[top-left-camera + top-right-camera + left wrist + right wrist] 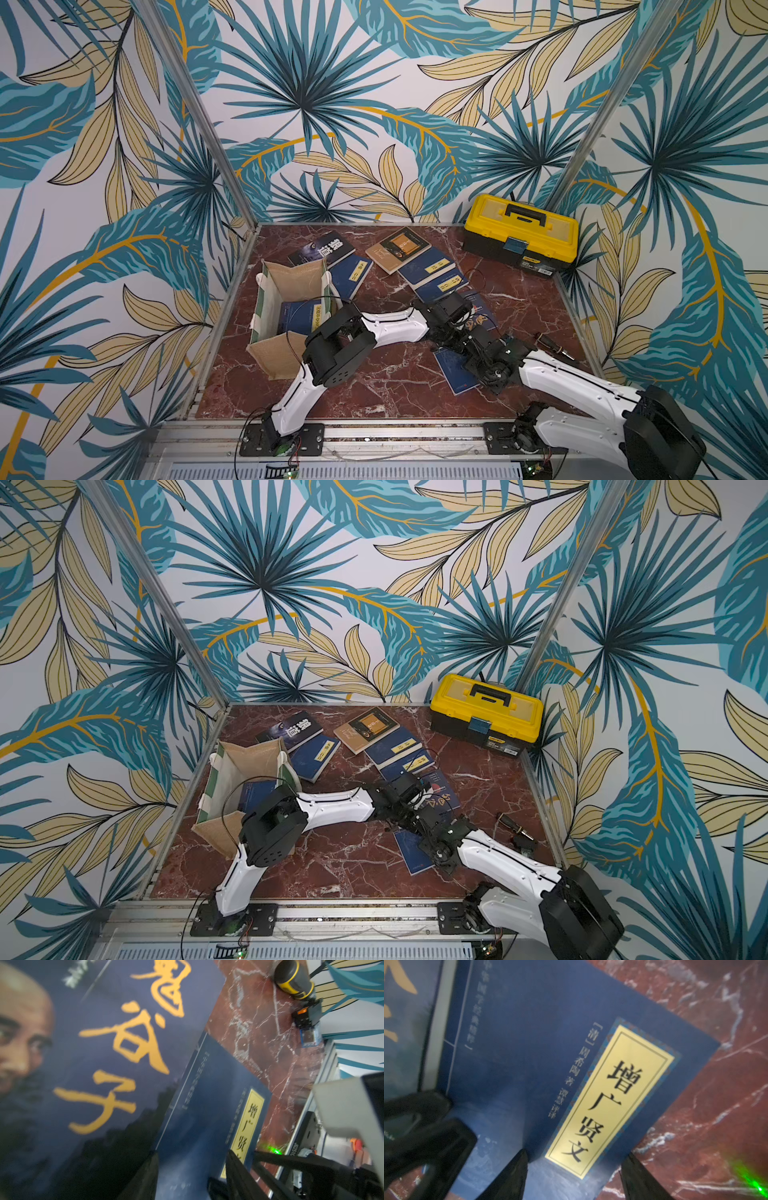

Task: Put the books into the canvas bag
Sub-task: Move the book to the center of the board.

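Next, my left gripper closes on the navy book's spine (440, 349) (160, 1142), along the side next to the dark blue book with orange characters.
The canvas bag (286, 291) stands open at the table's left, with a navy book (297, 318) inside it. Several more books lie loose behind it and at mid-table: a dark one (322, 249), a tan-brown one (397, 249) and navy ones (428, 266). Mid-right lie a dark blue book with orange characters (124, 1043) and a navy book with a yellow label (550, 1064) partly beside it. My left gripper (192, 1167) hangs open over that navy book. My right gripper (575, 1169) is open too and straddles the book's labelled corner.
A yellow-and-black toolbox (521, 235) sits at the back right corner. A small yellow-and-black tool (552, 345) lies near the right edge of the red marble table (374, 382). Both arms cross over the middle, close together. Patterned walls enclose three sides.
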`<action>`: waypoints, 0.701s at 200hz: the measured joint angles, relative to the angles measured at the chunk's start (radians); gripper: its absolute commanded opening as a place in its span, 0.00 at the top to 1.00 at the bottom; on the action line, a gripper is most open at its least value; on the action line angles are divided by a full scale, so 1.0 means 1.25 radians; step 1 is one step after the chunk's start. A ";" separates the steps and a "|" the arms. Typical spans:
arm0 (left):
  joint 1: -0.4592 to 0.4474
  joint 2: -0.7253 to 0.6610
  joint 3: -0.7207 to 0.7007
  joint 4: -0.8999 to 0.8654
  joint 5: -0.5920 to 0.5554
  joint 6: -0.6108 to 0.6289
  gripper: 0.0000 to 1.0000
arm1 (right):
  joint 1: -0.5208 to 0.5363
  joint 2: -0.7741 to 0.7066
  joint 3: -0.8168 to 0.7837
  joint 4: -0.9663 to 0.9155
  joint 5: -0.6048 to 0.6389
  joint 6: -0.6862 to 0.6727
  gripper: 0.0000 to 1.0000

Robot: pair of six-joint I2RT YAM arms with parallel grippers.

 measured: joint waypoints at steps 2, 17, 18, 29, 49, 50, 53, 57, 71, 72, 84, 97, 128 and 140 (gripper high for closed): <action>0.000 -0.003 -0.005 0.000 -0.002 0.000 0.46 | 0.000 0.000 0.000 0.001 0.000 -0.001 0.34; 0.002 -0.027 -0.035 -0.002 -0.020 -0.002 0.46 | -0.001 0.005 0.000 0.019 -0.003 -0.027 0.38; 0.002 -0.029 -0.038 -0.002 -0.020 -0.002 0.46 | -0.001 0.005 0.001 0.020 -0.003 -0.030 0.38; 0.006 -0.045 -0.058 -0.002 -0.030 -0.006 0.46 | -0.002 0.015 0.006 0.032 -0.010 -0.051 0.40; 0.013 -0.070 -0.091 -0.007 -0.044 -0.017 0.46 | -0.004 0.048 0.028 0.046 -0.022 -0.087 0.42; 0.013 -0.072 -0.094 -0.006 -0.045 -0.018 0.46 | -0.004 0.049 0.028 0.046 -0.022 -0.088 0.42; 0.014 -0.076 -0.099 -0.007 -0.046 -0.019 0.46 | -0.004 0.055 0.033 0.047 -0.023 -0.093 0.42; 0.016 -0.082 -0.107 -0.007 -0.050 -0.021 0.46 | -0.005 0.063 0.038 0.049 -0.026 -0.099 0.42; 0.022 -0.108 -0.141 -0.007 -0.061 -0.029 0.46 | -0.005 0.089 0.056 0.060 -0.033 -0.124 0.42; 0.022 -0.111 -0.145 -0.008 -0.063 -0.030 0.46 | -0.005 0.091 0.056 0.060 -0.033 -0.125 0.42; 0.027 -0.137 -0.176 -0.013 -0.075 -0.035 0.46 | -0.005 0.115 0.073 0.067 -0.040 -0.148 0.42; 0.032 -0.167 -0.212 -0.018 -0.086 -0.042 0.46 | -0.005 0.141 0.092 0.073 -0.046 -0.172 0.43; 0.044 -0.215 -0.260 -0.056 -0.095 -0.056 0.46 | -0.005 0.179 0.118 0.097 -0.063 -0.215 0.43; 0.049 -0.223 -0.260 -0.074 -0.095 -0.060 0.46 | -0.004 0.179 0.118 0.104 -0.066 -0.226 0.44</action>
